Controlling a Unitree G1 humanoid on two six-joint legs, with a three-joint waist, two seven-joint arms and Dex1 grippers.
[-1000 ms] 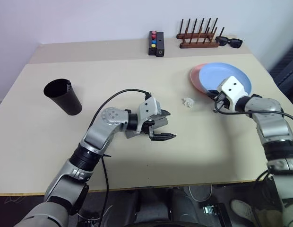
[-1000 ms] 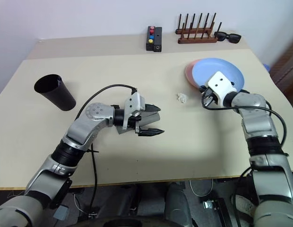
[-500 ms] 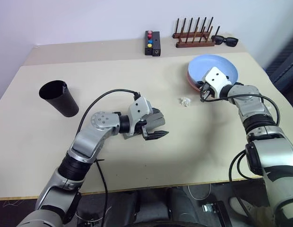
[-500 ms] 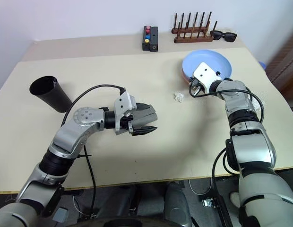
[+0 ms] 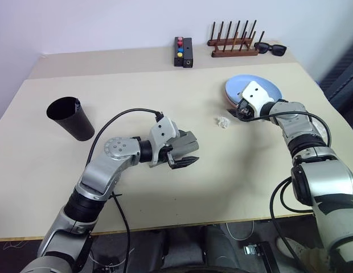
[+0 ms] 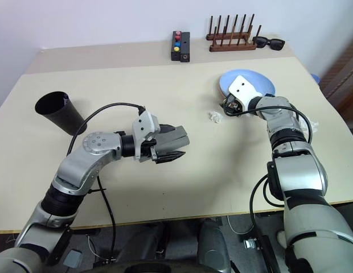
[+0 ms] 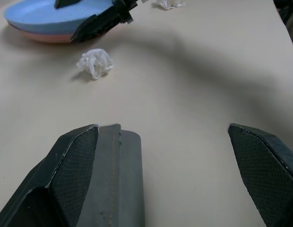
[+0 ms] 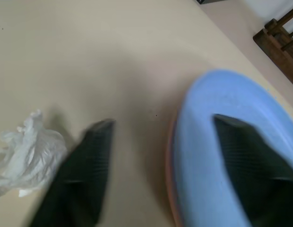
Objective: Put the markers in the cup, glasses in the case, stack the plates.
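I should next use my right gripper to grab the white tissue [image 5: 320,128] near the side edge of the table, which is partly hidden under that gripper's arm.
The light blue plate [image 5: 271,89] lies on the salmon pink plate [image 7: 47,38] at the table's right. My right gripper [image 8: 163,123] is open and straddles their near rim, one finger over the blue plate and one over the table. My left gripper [image 7: 160,127] stands open and low over the middle of the table. The grey case [image 7: 116,179], closed, rests against one of its fingers [image 7: 73,156] and apart from the other. The black cup [image 5: 68,118] stands at the far left with a marker tip [image 5: 78,103] at its rim. The glasses are at the back right.
A crumpled white paper [image 5: 224,121] lies between the grippers, close to the plates. Along the back edge stand a black box with coloured buttons [image 5: 184,51], a wooden peg rack [image 5: 232,42] and the black glasses [image 5: 271,49].
The blue plate, tipped up in my right gripper half a second ago, now lies flat on the pink one, and that gripper has opened. My left gripper has shifted slightly left.
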